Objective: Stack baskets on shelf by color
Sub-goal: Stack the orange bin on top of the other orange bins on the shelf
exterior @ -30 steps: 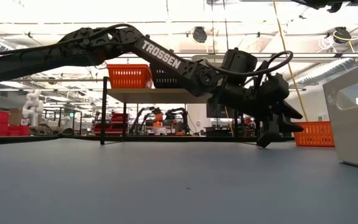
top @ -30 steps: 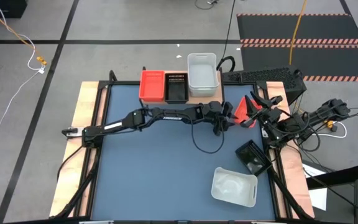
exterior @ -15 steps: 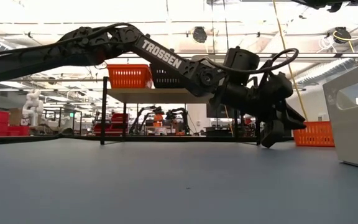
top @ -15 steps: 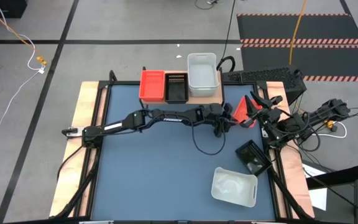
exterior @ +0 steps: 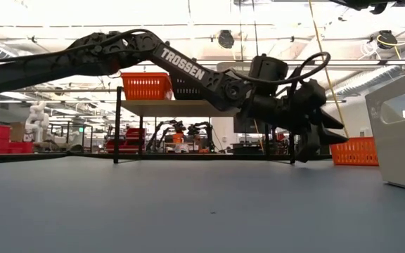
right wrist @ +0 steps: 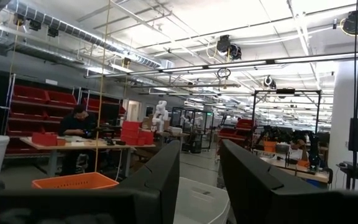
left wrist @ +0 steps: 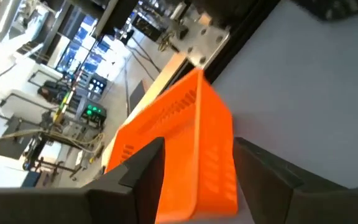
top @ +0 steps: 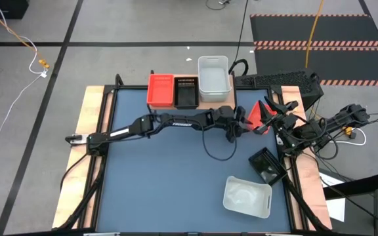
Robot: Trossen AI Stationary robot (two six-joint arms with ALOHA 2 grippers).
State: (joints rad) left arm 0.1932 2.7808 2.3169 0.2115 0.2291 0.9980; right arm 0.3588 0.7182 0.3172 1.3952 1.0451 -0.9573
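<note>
The red basket is partly under my right gripper. My left gripper needs to pull the basket clear by its near rim (left wrist: 197,146), then grab that rim again before lifting.
The shelf (top: 176,105) stands at the table's far edge and bears a red basket (top: 161,90), a black basket (top: 186,92) and a white basket (top: 213,77) side by side. Another red basket (top: 257,117) sits near the table's right edge, partly hidden by the right arm. My left gripper (top: 239,124) reaches across to it and is open. In the left wrist view its fingers stand on either side of that red basket (left wrist: 188,146), and no touch shows. My right gripper (right wrist: 201,180), open, hovers over the right edge.
A black basket (top: 266,164) lies tilted by the table's right edge. A white basket (top: 247,196) sits on the near right of the blue table (top: 156,177) and fills the right side of the low view (exterior: 403,137). A cable loop (top: 218,147) arches above the left arm's wrist.
My left gripper has crept a little toward the table's right edge and the red basket there, rising slightly at the end. Its fingers have stayed open. The baskets have not moved.
</note>
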